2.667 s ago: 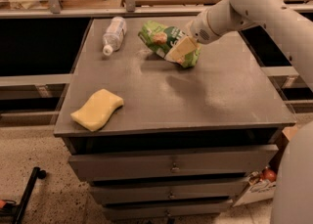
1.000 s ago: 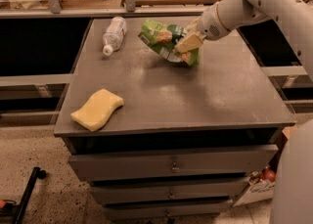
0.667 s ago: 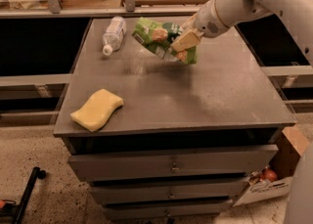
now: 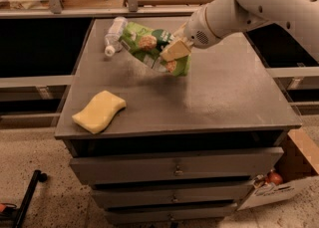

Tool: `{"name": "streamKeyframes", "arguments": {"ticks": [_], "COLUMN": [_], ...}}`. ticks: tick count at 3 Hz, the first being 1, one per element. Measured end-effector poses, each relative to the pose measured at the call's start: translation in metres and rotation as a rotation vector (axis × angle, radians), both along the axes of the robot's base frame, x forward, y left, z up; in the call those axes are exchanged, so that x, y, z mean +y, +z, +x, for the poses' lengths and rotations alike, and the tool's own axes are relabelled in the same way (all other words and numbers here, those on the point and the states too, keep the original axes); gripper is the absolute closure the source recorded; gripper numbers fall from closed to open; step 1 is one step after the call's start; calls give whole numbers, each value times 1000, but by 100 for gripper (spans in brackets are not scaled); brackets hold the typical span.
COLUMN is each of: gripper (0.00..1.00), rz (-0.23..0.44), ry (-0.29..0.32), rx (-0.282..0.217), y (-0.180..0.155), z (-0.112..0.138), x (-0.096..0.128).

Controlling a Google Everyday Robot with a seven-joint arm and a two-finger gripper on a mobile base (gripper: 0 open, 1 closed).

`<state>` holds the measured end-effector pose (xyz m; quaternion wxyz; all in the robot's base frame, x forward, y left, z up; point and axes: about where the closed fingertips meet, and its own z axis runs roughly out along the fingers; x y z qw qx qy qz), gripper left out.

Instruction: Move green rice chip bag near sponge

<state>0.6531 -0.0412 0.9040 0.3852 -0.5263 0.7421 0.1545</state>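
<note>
Next, I release the green rice chip bag on the grey table top [image 4: 135, 74] just behind the pale yellow sponge. The bag still hangs tilted in the air.
The green rice chip bag [image 4: 149, 47] hangs in the air above the grey table top [image 4: 219, 97], tilted, in the back-middle area. My gripper [image 4: 173, 50] is shut on the bag's right part, its beige fingers [image 4: 175, 49] pinching it. The white arm reaches in from the upper right. The pale yellow sponge [image 4: 99, 111] lies flat near the table's front left corner, well apart from the bag.
A clear plastic bottle [image 4: 114, 35] lies at the back left of the table, just left of the lifted bag. The table has drawers below. A cardboard box [image 4: 279, 182] sits on the floor at the right. Shelving stands behind the table.
The gripper closed on the bag, lifted it off the table and carried it leftward, toward the bottle. The sponge and bottle have not moved.
</note>
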Motion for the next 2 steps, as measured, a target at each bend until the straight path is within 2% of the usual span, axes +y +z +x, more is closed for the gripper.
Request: {"name": "streamKeyframes", "arguments": {"ticks": [2], "gripper": [100], "rz": [43], "ry": [-9], "rx": [46], "y": [-7], "z": [-38], "x": [26]}}
